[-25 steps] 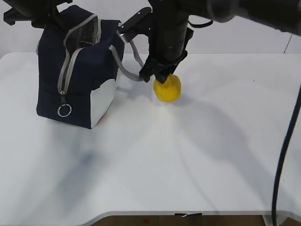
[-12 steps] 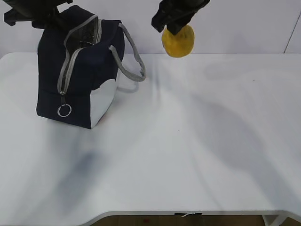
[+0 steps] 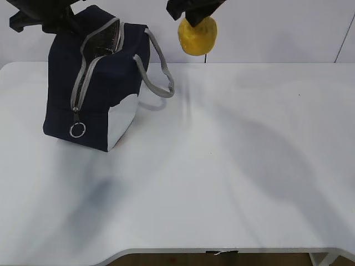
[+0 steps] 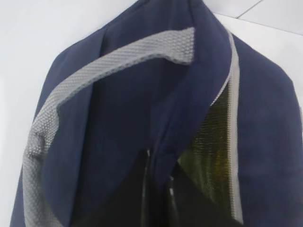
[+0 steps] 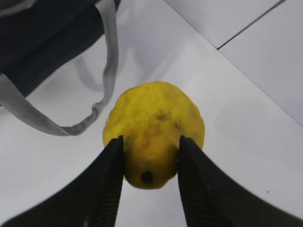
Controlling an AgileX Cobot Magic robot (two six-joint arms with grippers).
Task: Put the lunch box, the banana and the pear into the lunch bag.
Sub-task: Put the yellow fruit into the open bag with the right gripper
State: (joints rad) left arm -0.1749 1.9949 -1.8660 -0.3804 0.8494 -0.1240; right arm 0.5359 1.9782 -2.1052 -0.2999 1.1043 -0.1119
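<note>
The robot's right gripper needs to release the yellow pear inside the open zipper of the navy lunch bag (image 3: 97, 50).
The navy lunch bag (image 3: 97, 83) stands at the table's far left, its zipper open at the top. My right gripper (image 3: 191, 14) is shut on the yellow pear (image 3: 197, 35) and holds it high in the air, right of the bag's grey strap (image 3: 158, 66). In the right wrist view the pear (image 5: 154, 125) sits between the black fingers (image 5: 113, 165), above the table. My left gripper (image 4: 158, 161) is shut on the bag's navy fabric (image 4: 123, 127) at the opening's edge; it shows at the bag's top left corner (image 3: 41, 14). Something yellow-green shows dimly inside the bag. The lunch box is out of view, and the banana shows dimly inside the bag.
The white table (image 3: 222, 177) stretches to the right and front of the bag. A ring pull (image 3: 77, 130) hangs on the bag's front. A pale wall stands behind the table.
My right gripper has lifted the pear off the table and carried it up and a little leftward toward the bag. The bag has shifted slightly.
</note>
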